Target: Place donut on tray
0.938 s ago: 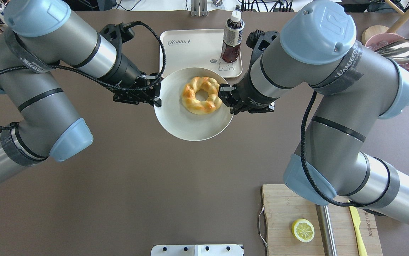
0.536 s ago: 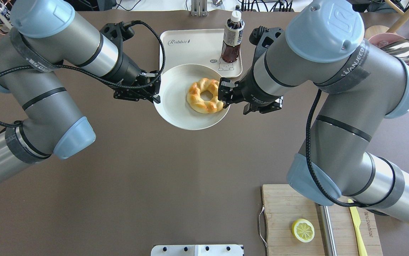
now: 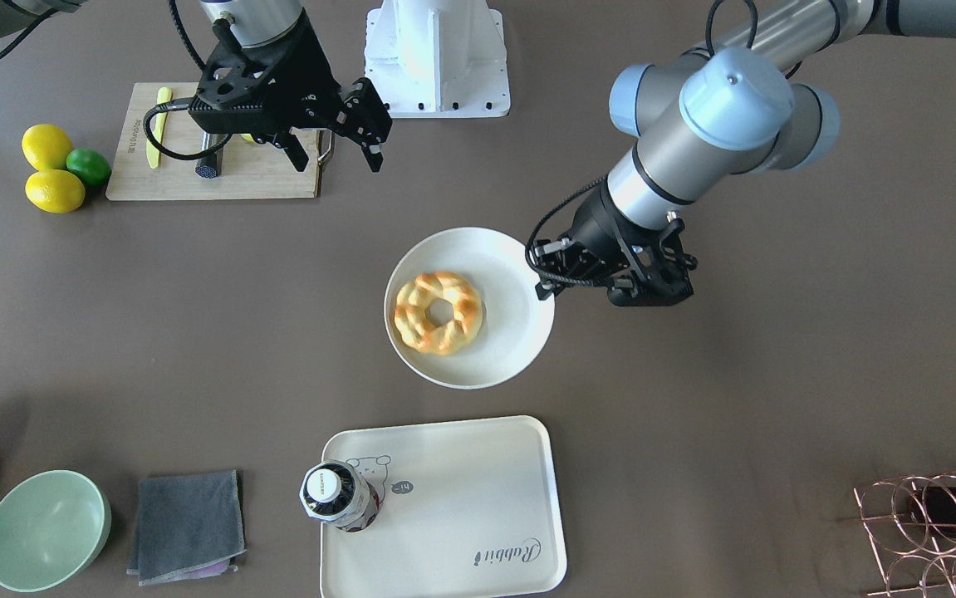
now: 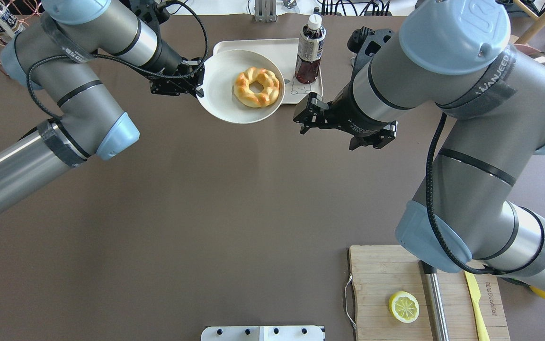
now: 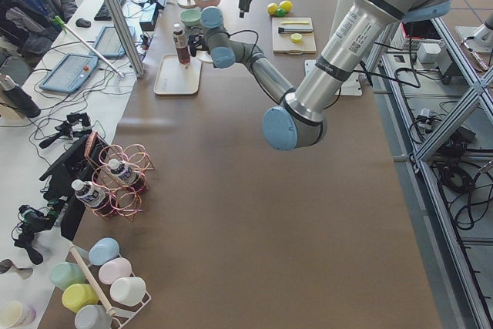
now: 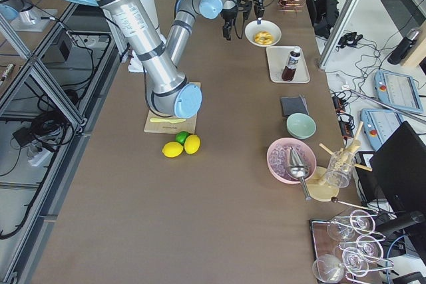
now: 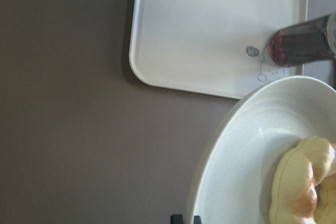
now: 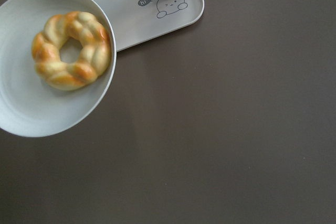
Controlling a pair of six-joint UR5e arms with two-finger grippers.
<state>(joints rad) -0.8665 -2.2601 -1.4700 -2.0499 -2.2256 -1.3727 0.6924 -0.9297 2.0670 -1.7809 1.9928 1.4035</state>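
Note:
Next, I let go of the white bowl with the donut, now in the air at the tray's near edge, with my left gripper on the tray's middle (image 3: 471, 517) (image 7: 209, 14), next to the dark drink bottle.
The donut (image 4: 256, 86) lies in a round white bowl (image 4: 220, 102), right of its middle. My left gripper (image 4: 198, 91) is shut on the bowl's left rim and holds it in the air at the near edge of the tray (image 4: 287, 47). From the front, the bowl (image 3: 511, 332) with the donut (image 3: 438, 313) hangs short of the tray (image 3: 461, 473), held by my left gripper (image 3: 546, 281). My right gripper (image 4: 300, 121) is open and empty, off to the right of the bowl. The right wrist view shows the donut (image 8: 72, 50).
A dark drink bottle (image 4: 309, 49) stands on the tray's right end. A cutting board (image 4: 376, 293) with a lemon half (image 4: 404, 306) and a knife is at the near right. A green bowl (image 3: 46, 529), a grey cloth (image 3: 187, 525) and a wire rack (image 3: 934, 523) lie on the far side.
My right gripper has let go of the bowl's right rim and drawn back. My left gripper has carried the bowl with the donut away from me, toward the tray.

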